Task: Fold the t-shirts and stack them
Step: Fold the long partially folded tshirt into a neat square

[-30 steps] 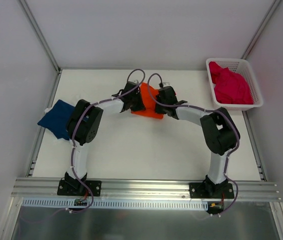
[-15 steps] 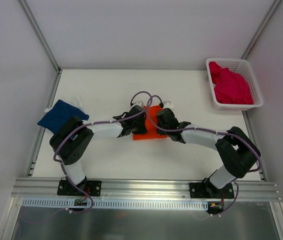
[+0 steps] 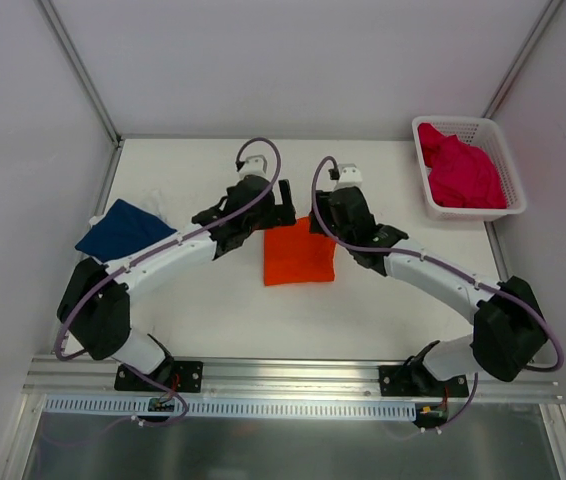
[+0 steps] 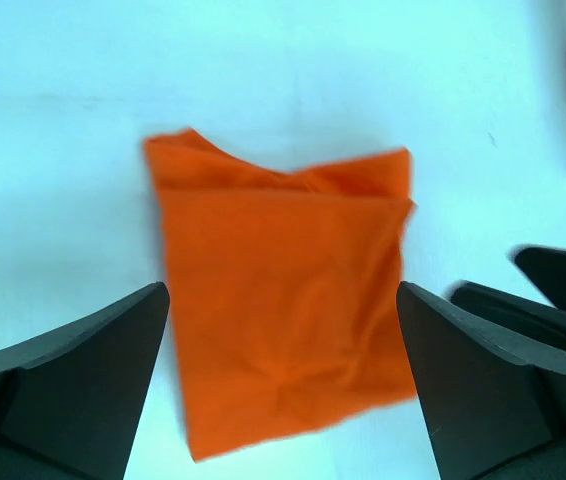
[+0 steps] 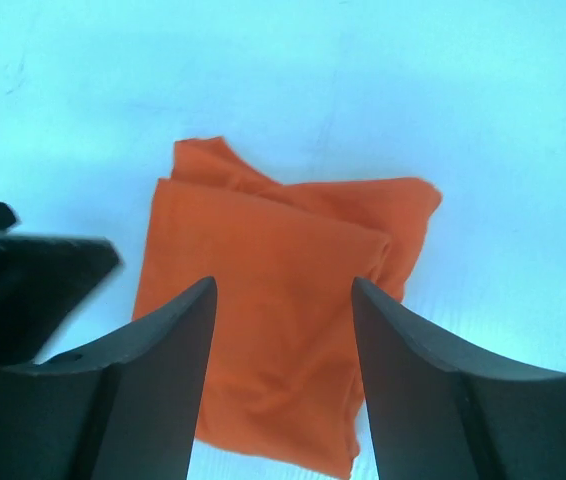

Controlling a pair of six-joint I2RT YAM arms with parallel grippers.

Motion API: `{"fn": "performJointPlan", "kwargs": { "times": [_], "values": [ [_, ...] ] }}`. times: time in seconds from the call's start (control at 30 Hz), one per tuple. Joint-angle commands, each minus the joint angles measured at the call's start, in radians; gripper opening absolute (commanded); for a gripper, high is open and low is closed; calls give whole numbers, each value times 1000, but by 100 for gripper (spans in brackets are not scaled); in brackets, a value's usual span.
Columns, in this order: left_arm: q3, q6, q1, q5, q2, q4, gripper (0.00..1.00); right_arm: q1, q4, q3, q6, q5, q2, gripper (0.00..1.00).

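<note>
My left gripper will next grab the orange t-shirt by the top layer's far corner (image 3: pixel 271 233) (image 4: pixel 173 203), the one closer to the navy t-shirt.
A bright orange t-shirt (image 3: pixel 299 257) lies folded into a small rectangle on the white table, apart from both grippers. My left gripper (image 3: pixel 283 207) hovers just behind its far left corner, open and empty. My right gripper (image 3: pixel 320 222) hovers at its far right corner, open and empty too. Both wrist views look down on the orange t-shirt (image 4: pixel 273 250) (image 5: pixel 263 250) between spread fingers, the left gripper (image 4: pixel 283 292) wider than the right gripper (image 5: pixel 283 285). A navy t-shirt (image 3: pixel 123 232) lies folded at the left edge. A magenta t-shirt (image 3: pixel 460 175) sits crumpled in the basket.
The white mesh basket (image 3: pixel 516 203) stands at the back right corner. A metal rail (image 3: pixel 293 375) with both arm bases runs along the near edge. Enclosure walls close off the left, right and far sides. The right arm's finger (image 4: pixel 563 290) shows in the left wrist view.
Both grippers held the orange t-shirt and drew it toward the near side. They have now let go, opened, and pulled back to its far edge; the shirt lies flat.
</note>
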Motion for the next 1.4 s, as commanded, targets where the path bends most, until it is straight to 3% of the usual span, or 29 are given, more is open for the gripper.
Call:
{"fn": "performJointPlan", "kwargs": {
  "times": [0.0, 0.3, 0.6, 0.9, 1.07, 1.17, 1.2, 1.33, 1.37],
  "values": [
    [19, 40, 118, 20, 94, -47, 99, -62, -12, 62, -44, -32, 66, 60],
    [71, 31, 172, 134, 302, -22, 99, -146, -12, 124, -28, -96, 265, 61],
    [77, 20, 180, 188, 349, 35, 98, -166, 9, 73, -4, -104, 309, 61],
    [95, 6, 186, 212, 364, 65, 86, -173, 52, 53, 30, -135, 350, 56],
    [100, -3, 186, 228, 381, 78, 67, -173, 82, 30, 48, -153, 356, 49],
    [102, -6, 186, 240, 388, 84, 49, -174, 88, 26, 50, -156, 359, 43],
    [100, -8, 186, 246, 390, 85, 34, -173, 91, 26, 48, -158, 361, 37],
    [109, -12, 186, 249, 404, 85, 0, -174, 100, 21, 50, -159, 361, 22],
    [112, -14, 186, 248, 407, 85, 0, -173, 100, 20, 50, -158, 362, 18]
  ]
}}
